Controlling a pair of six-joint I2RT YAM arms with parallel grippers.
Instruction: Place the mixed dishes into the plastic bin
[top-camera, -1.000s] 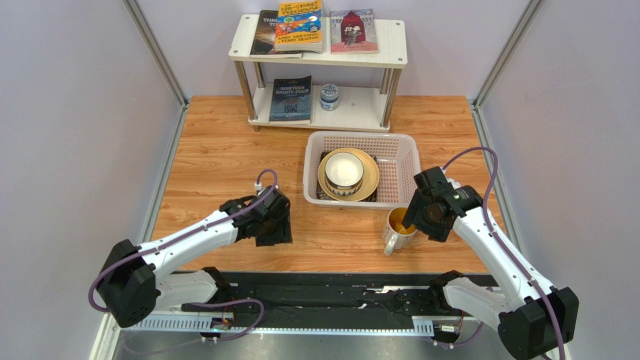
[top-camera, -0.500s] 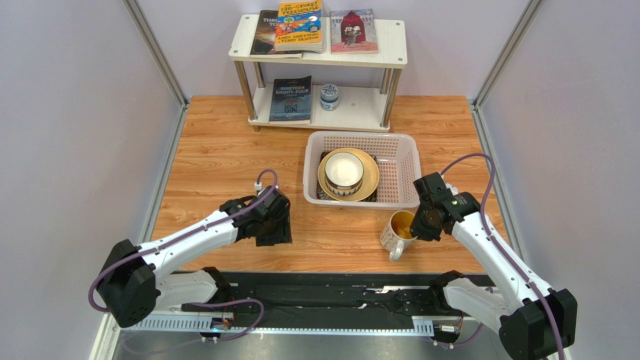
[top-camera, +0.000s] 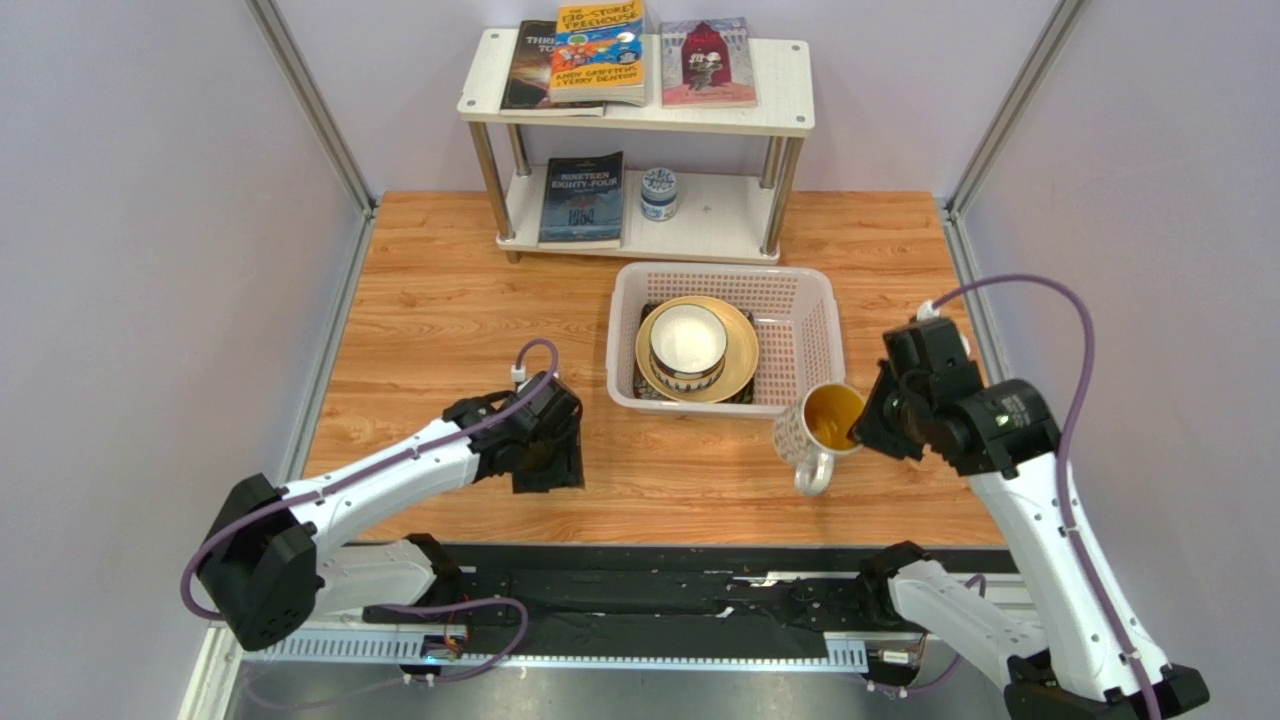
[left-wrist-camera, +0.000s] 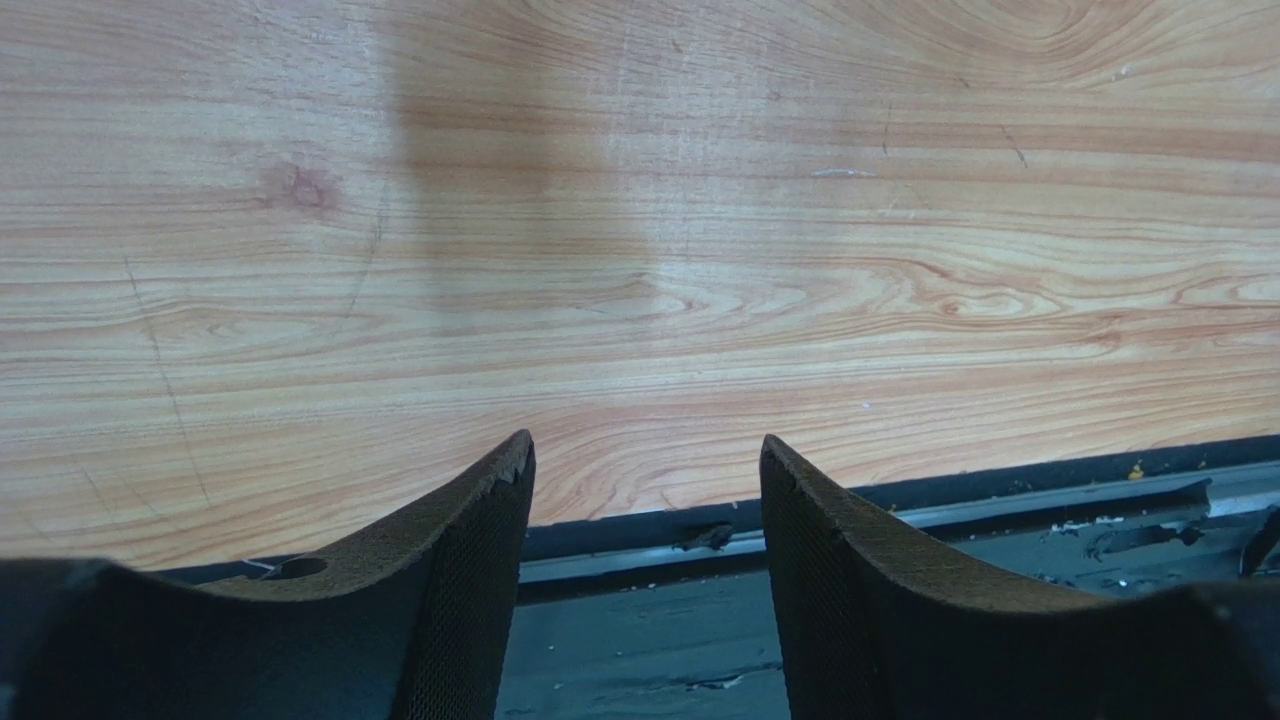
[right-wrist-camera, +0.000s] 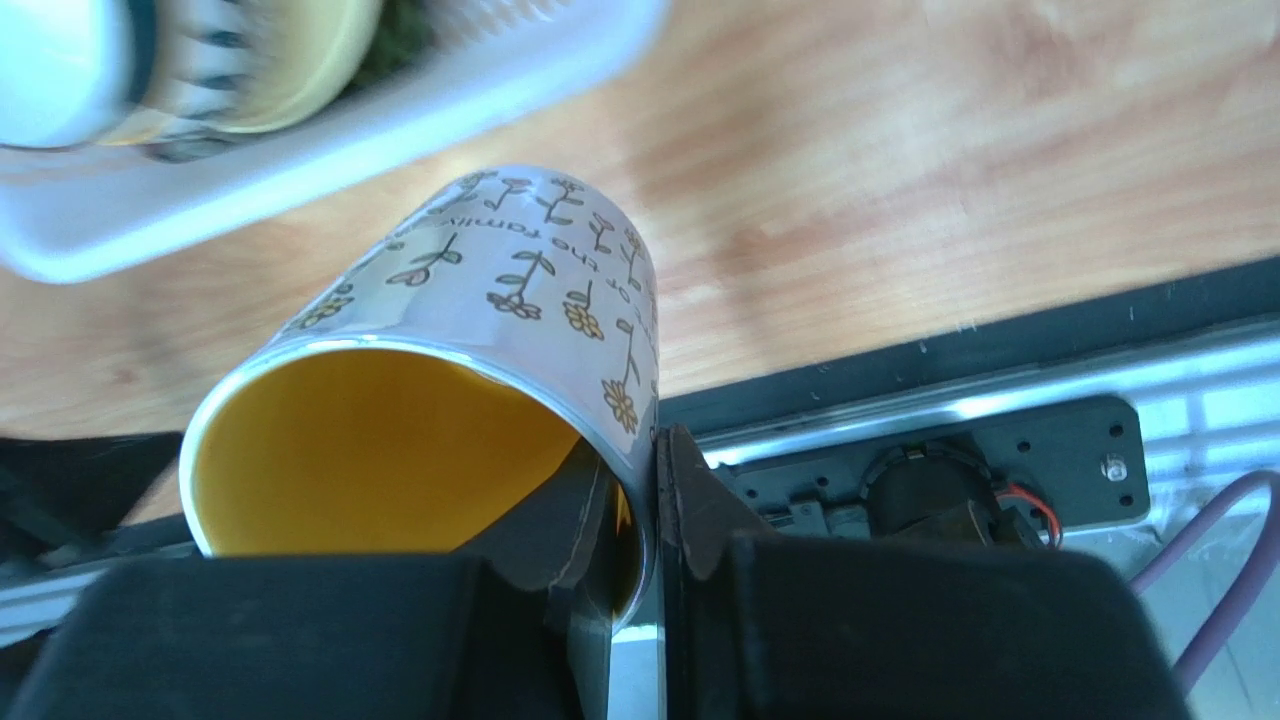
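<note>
Next, my right hand releases the white mug inside the plastic bin, in the empty space (top-camera: 783, 365) beside the yellow plate.
My right gripper (top-camera: 860, 426) (right-wrist-camera: 646, 488) is shut on the rim of the white mug (top-camera: 819, 425) (right-wrist-camera: 466, 375), one finger inside its yellow interior and one outside. The mug hangs tilted in the air just off the near right corner of the white plastic bin (top-camera: 801, 308) (right-wrist-camera: 301, 143). In the bin a round yellow plate (top-camera: 741, 353) lies on a black plate, with a white bowl (top-camera: 688, 342) on top. My left gripper (top-camera: 550, 462) (left-wrist-camera: 643, 495) is open over bare wood to the left of the bin, nothing between its fingers.
A white two-tier shelf (top-camera: 781, 90) stands at the back with books on it and a small blue-and-white jar (top-camera: 657, 192) on its lower tier. Grey walls enclose the table on both sides. A black rail (left-wrist-camera: 902, 525) runs along the near edge.
My right gripper shut on the mug's rim, lifted it off the table and carried it almost straight up, tilting it. The left arm stayed still.
</note>
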